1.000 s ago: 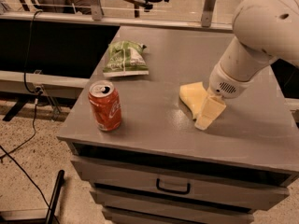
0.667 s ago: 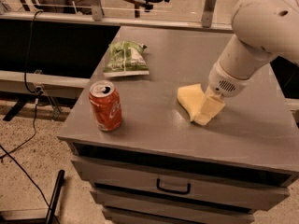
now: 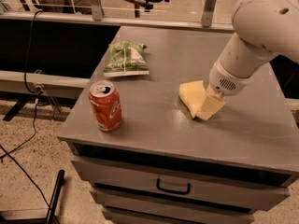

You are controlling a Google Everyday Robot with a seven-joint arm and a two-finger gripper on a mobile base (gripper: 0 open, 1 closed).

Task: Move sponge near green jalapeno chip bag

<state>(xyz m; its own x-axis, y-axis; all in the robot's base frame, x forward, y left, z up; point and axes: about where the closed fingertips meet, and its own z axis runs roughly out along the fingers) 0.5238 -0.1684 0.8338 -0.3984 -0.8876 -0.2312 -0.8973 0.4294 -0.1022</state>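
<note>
My gripper is going to release the sponge on the grey table top beside the green jalapeno chip bag (image 3: 174, 57), a small gap away.
The pale yellow sponge (image 3: 190, 96) is on the grey table top (image 3: 154, 125), right of centre. My gripper (image 3: 209, 107) comes down from the white arm at the right and is shut on the sponge's right end, low at the table surface. One pale yellow gripper finger (image 3: 212, 107) shows against the sponge. The green jalapeno chip bag (image 3: 126, 58) lies flat at the back left of the table, well apart from the sponge.
A red soda can (image 3: 105, 106) stands upright near the front left edge of the table. Drawers with a dark handle (image 3: 173, 187) are below the table top. A cable (image 3: 28, 55) hangs at the left and a railing runs behind the table.
My gripper has closed on the sponge. The can and the bag have not moved.
</note>
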